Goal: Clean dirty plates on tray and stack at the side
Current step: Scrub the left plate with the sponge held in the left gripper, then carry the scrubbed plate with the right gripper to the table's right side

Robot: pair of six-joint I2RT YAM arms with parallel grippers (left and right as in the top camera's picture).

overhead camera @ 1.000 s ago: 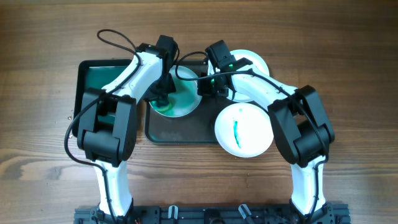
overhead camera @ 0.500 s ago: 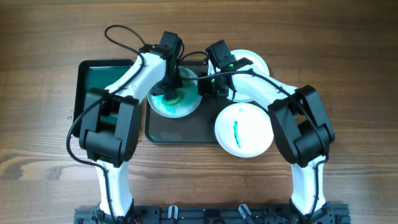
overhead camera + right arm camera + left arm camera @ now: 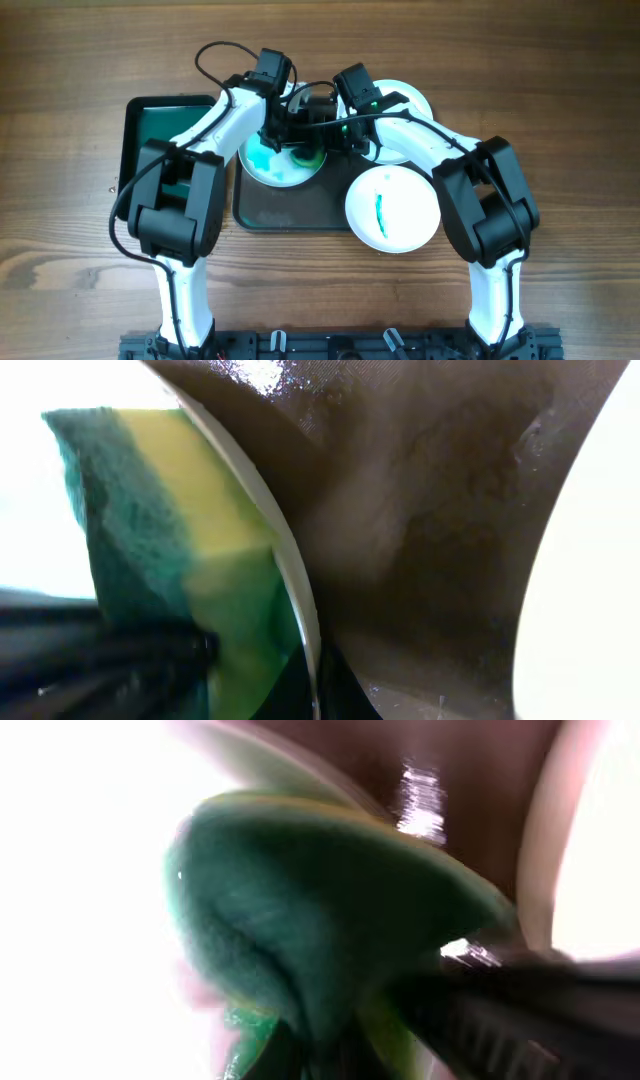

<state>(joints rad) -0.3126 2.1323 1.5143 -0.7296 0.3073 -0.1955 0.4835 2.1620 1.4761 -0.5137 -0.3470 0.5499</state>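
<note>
My right gripper should set the white plate down on the bare table (image 3: 494,151) outside the grey tray, by the back plate.
A white plate (image 3: 268,165) with a teal smear lies on the dark grey tray (image 3: 290,208). My left gripper (image 3: 292,143) is shut on a green and yellow sponge (image 3: 305,153) and presses it on the plate's right part. The sponge fills the left wrist view (image 3: 320,910), with the left jaws (image 3: 340,1050) below it. My right gripper (image 3: 326,140) is shut on this plate's right rim (image 3: 292,585), with its jaws (image 3: 315,695) either side of the rim and the sponge (image 3: 170,520) just beyond it. A second smeared plate (image 3: 395,208) overlaps the tray's right edge. A third plate (image 3: 412,103) lies at the back right.
A smaller green tray (image 3: 150,130) stands left of the grey tray. Both arms cross over the grey tray's back half. Bare wooden table (image 3: 560,120) surrounds everything. In the right wrist view, scuffed tray surface (image 3: 430,510) and another plate's edge (image 3: 590,590) show.
My left gripper has carried the sponge rightward and back across the plate, from its left part to its right edge. The teal smear has spread. The right gripper has stayed on the rim.
</note>
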